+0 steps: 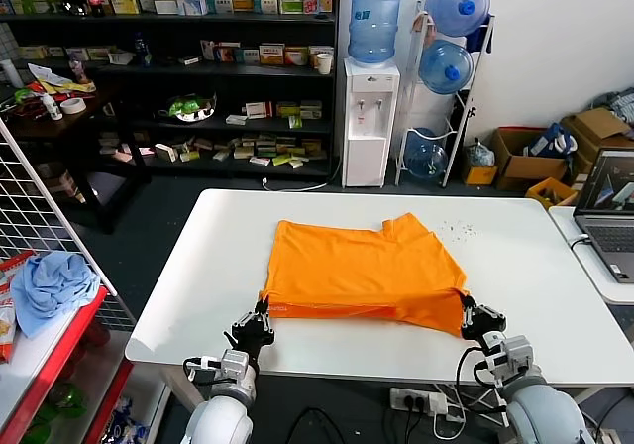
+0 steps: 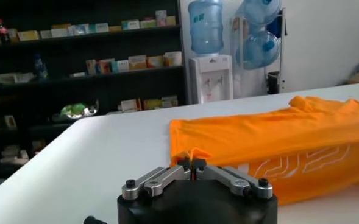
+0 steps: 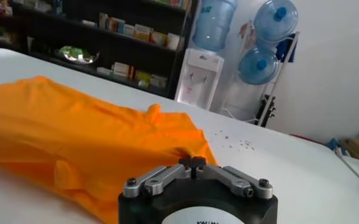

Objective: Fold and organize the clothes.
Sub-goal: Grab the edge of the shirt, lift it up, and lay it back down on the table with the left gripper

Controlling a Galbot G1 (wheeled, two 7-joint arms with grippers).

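Observation:
The logo strip slopes down from the T-shirt's lifted front fold, so my left gripper should smooth it flat and take its near corner (image 1: 273, 311) before pulling it closer.
The clothes are one bright orange T-shirt (image 1: 362, 271) lying on the white table (image 1: 198, 295), its near part doubled over so a strip of white logo print shows along the front fold (image 2: 301, 161). My left gripper (image 1: 264, 310) is shut on the shirt's near left corner, a pinch of orange fabric between its tips (image 2: 192, 162). My right gripper (image 1: 469, 310) is shut on the near right corner (image 3: 192, 161), where the orange shirt (image 3: 94, 140) puckers at the tips. Both corners are held slightly above the tabletop.
A laptop (image 1: 606, 211) sits on a side table at the right. A light blue cloth (image 1: 50, 280) lies on a red rack at the left, beside a wire grid panel (image 1: 40, 206). Shelves, a water dispenser (image 1: 369, 117) and boxes stand beyond the table.

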